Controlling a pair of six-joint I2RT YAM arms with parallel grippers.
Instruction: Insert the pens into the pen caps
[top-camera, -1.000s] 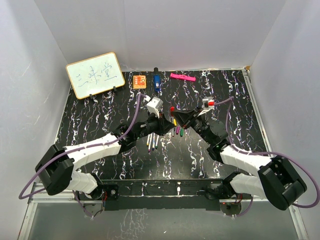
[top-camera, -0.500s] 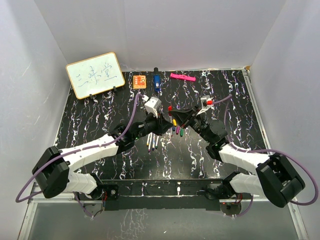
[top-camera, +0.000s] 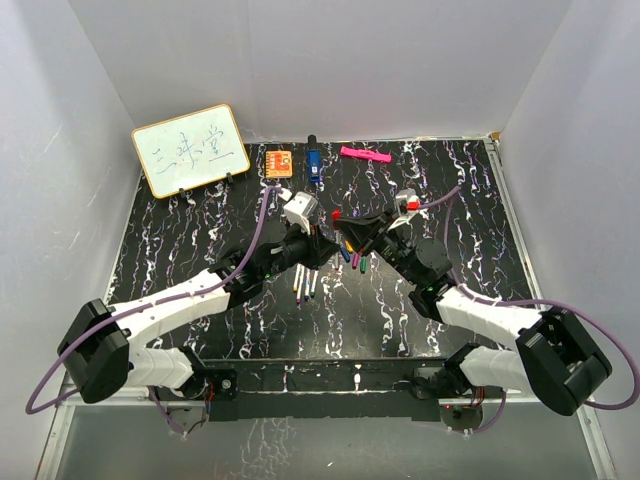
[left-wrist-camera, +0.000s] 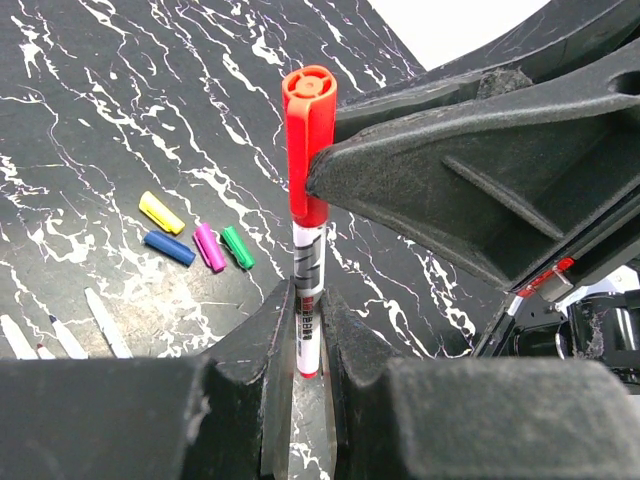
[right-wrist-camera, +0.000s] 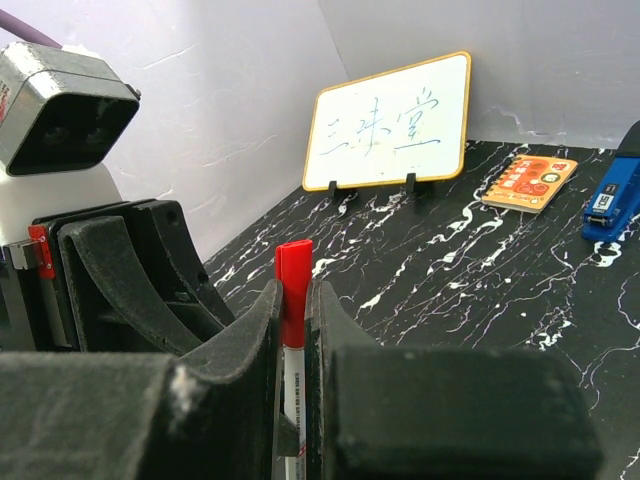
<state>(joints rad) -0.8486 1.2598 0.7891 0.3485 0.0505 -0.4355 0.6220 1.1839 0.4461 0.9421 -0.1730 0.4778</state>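
The red cap is held low in my right gripper, near its open end, so next I open, go up and close around the cap's top (left-wrist-camera: 309, 86) to press it on.
A white-barrelled pen (left-wrist-camera: 308, 310) with a red cap (left-wrist-camera: 308, 140) on its tip is held above the table between both grippers. My left gripper (left-wrist-camera: 308, 300) is shut on the barrel. My right gripper (right-wrist-camera: 293, 295) is shut on the red cap (right-wrist-camera: 293, 285). In the top view the two grippers meet at the table's middle, left (top-camera: 318, 240) and right (top-camera: 345, 222). Yellow (left-wrist-camera: 161, 212), blue (left-wrist-camera: 168, 247), purple (left-wrist-camera: 209, 247) and green (left-wrist-camera: 238, 247) caps lie together on the table. Other white pens (top-camera: 305, 282) lie below the left gripper.
A whiteboard (top-camera: 190, 150) stands at the back left. An orange notebook (top-camera: 279, 162), a chunky blue object (top-camera: 313, 163) and a pink marker (top-camera: 364, 154) lie along the back edge. White walls close in the table's left, right and back.
Both grippers, still joined on the pen and red cap, have shifted slightly left and toward the back. The loose caps and pens have not moved.
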